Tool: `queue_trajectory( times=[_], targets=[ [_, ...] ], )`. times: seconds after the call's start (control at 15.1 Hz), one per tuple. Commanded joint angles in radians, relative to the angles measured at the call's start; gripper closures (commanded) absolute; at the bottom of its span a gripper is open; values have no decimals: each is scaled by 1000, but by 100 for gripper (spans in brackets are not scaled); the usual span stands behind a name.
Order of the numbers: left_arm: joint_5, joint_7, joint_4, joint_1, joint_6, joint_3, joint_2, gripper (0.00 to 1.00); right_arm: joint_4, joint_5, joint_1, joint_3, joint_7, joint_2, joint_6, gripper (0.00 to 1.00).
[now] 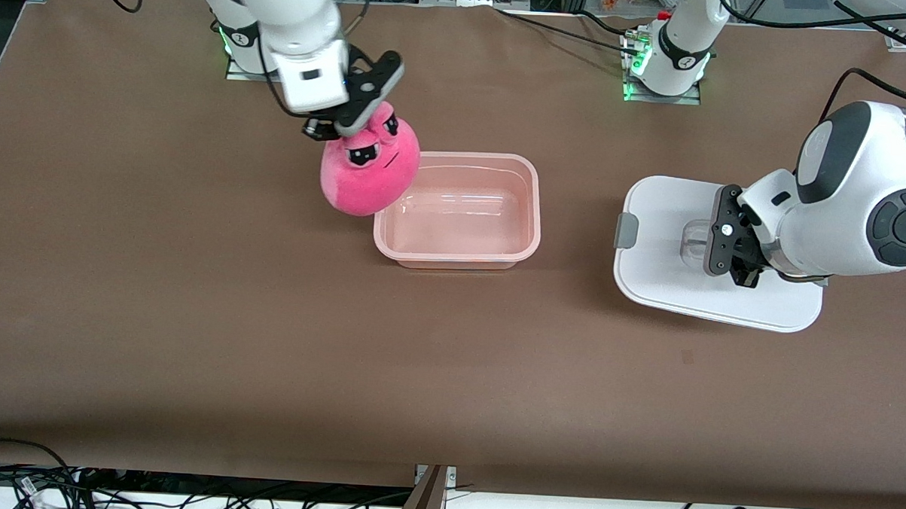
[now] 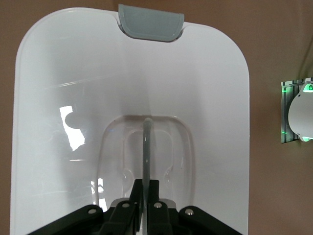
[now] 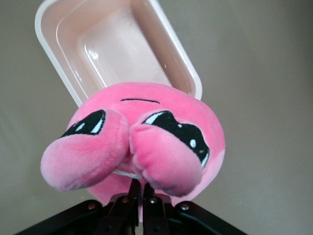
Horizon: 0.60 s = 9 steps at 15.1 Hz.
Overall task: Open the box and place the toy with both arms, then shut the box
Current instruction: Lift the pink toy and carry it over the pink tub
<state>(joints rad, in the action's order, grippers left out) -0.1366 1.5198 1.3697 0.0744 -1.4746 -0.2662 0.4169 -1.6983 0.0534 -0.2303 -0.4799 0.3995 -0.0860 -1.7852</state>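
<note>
My right gripper has a place for the bright-pink toy, which hangs over the box's rim now. Next, I put it down near the middle of the pale pink box's bottom (image 1: 448, 220) (image 3: 116, 43).
The pale pink box (image 1: 459, 258) stands open and empty at the table's middle; it also shows in the right wrist view (image 3: 54, 63). My right gripper (image 1: 335, 122) is shut on the top of the bright-pink toy (image 1: 369, 172) and holds it in the air over the box's rim at the right arm's end. The toy (image 3: 146, 142) hangs below the jaws with its eyes up. The white lid (image 1: 664, 247) is held in the air above the table at the left arm's end. My left gripper (image 1: 728, 245) is shut on the lid's clear centre handle (image 2: 145, 147).
The lid's grey clip (image 1: 626, 230) faces the box; it also shows in the left wrist view (image 2: 150, 23). Both arm bases (image 1: 667, 66) stand at the table's edge farthest from the front camera. Cables lie along the edge nearest the front camera.
</note>
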Motion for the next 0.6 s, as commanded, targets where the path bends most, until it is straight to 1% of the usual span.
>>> queue_trajectory(
  times=[0.0,0.07,0.2,0.4,0.53],
  targets=[
    [-15,26,-6,-1,8,-1,-1,100,45,101,-101,6,28,-64,23,100],
    [-15,25,-4,-1,10,-1,-1,100,49,144,-121,6,30,-83,23,100],
    [-14,25,-3,-1,10,-1,0,100,98,202,-147,6,38,-133,30,100],
    [-14,26,-3,1,10,-1,0,100,184,296,-243,9,44,-231,102,100],
    [-14,28,-4,10,10,-1,0,100,209,348,-273,9,36,-282,119,100]
  ],
)
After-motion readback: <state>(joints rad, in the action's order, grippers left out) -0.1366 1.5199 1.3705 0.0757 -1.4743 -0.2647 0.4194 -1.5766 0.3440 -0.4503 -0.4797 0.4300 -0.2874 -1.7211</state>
